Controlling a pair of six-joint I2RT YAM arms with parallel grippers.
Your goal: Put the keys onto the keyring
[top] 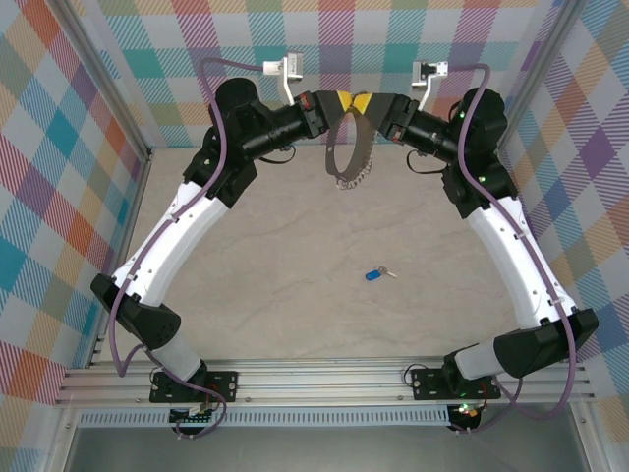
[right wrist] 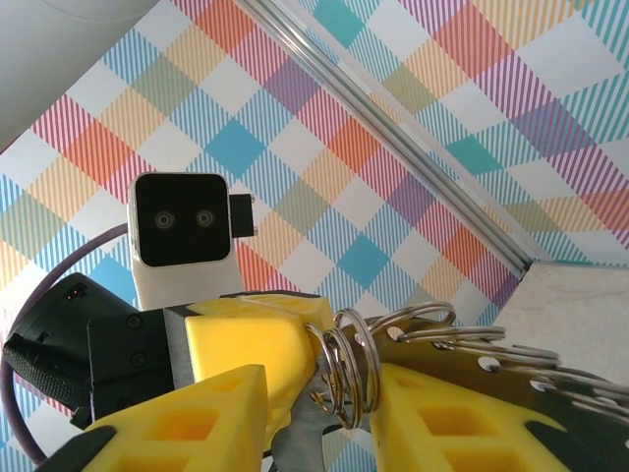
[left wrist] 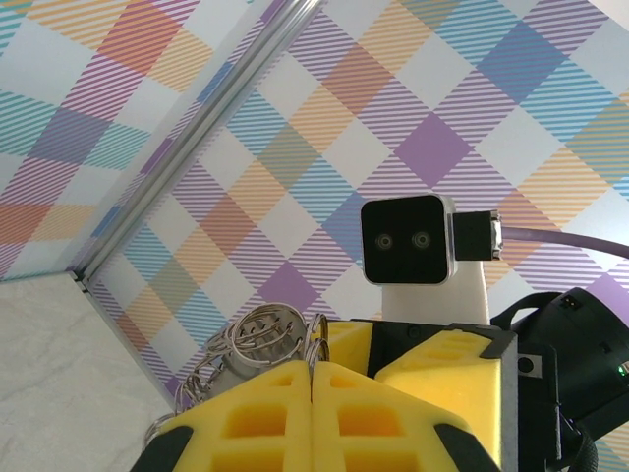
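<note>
My left gripper is pinching the flat body of the keyring next to its end loops, so my right gripper needs to hold the keyring while my left gripper takes an end loop (right wrist: 346, 366).
The keyring (top: 346, 162), a broad grey-brown hoop with small loops dangling at its bottom, hangs in the air at the back middle between both arms. My left gripper (top: 339, 101) is shut on its top. In the left wrist view the yellow fingers (left wrist: 265, 413) press together with the keyring (left wrist: 251, 339) pinched between them. My right gripper (top: 366, 103) meets it from the right. Its jaws stand apart around the keyring (right wrist: 354, 369), whose loops lean on the right finger (right wrist: 462, 423). A blue-headed key (top: 374, 274) lies alone on the table.
The plaid back wall (top: 354, 49) stands close behind both grippers, with an aluminium frame post (top: 118, 108) at the left corner. The pale table (top: 295, 246) stretches in front of the key. A metal rail (top: 324, 379) runs along the near edge.
</note>
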